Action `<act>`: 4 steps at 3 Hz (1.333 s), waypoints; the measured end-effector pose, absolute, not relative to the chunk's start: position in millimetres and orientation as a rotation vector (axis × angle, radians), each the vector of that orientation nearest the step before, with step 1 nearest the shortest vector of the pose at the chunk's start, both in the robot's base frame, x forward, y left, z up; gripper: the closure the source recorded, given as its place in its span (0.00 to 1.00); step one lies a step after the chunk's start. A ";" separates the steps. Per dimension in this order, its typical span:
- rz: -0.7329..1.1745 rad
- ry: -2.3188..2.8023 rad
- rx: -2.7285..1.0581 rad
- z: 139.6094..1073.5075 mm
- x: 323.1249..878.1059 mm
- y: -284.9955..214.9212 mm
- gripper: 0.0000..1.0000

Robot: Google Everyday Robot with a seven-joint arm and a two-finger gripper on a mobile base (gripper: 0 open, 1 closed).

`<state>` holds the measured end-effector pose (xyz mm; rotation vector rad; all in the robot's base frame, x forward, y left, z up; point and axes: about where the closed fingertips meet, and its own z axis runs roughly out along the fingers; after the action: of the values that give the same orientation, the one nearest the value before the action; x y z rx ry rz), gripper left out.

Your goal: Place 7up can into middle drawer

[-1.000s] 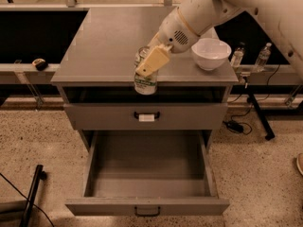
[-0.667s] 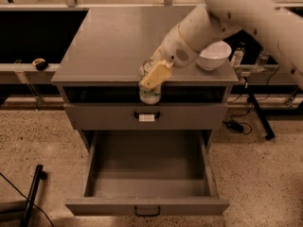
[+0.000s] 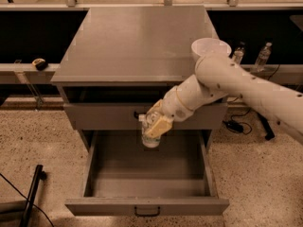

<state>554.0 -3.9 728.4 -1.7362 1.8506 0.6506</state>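
The robot's gripper should release the 7up can on the middle drawer's bottom near its front (image 3: 147, 185), just behind the dark handle.
My gripper (image 3: 152, 130) is shut on the 7up can (image 3: 149, 139), a small white-and-green can that hangs below the fingers. It is held in front of the shallower drawer's face and above the back of the open middle drawer (image 3: 147, 206). That drawer is wide, deep and grey, pulled fully out, with a dark bar handle at its front. The can is in the air, apart from the drawer floor. My white arm reaches in from the right.
The grey cabinet top (image 3: 137, 41) carries a white bowl (image 3: 210, 48) at its right edge. The shallower drawer (image 3: 104, 116) above is shut. Two bottles (image 3: 262, 56) stand to the right behind the cabinet. A dark pole (image 3: 31, 194) lies on the floor at left.
The gripper has carried the can forward off the cabinet top and down, from the front edge to in front of the shallower drawer, over the open middle drawer.
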 end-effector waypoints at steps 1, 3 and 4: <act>0.657 1.849 -1.746 725.1 551.9 -2.5 1.00; 0.651 1.958 -1.756 617.7 538.2 -3.3 1.00; 0.639 1.969 -1.779 540.6 515.3 -6.0 1.00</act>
<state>515.3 -6.0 540.6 -1.7786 1.9687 0.6391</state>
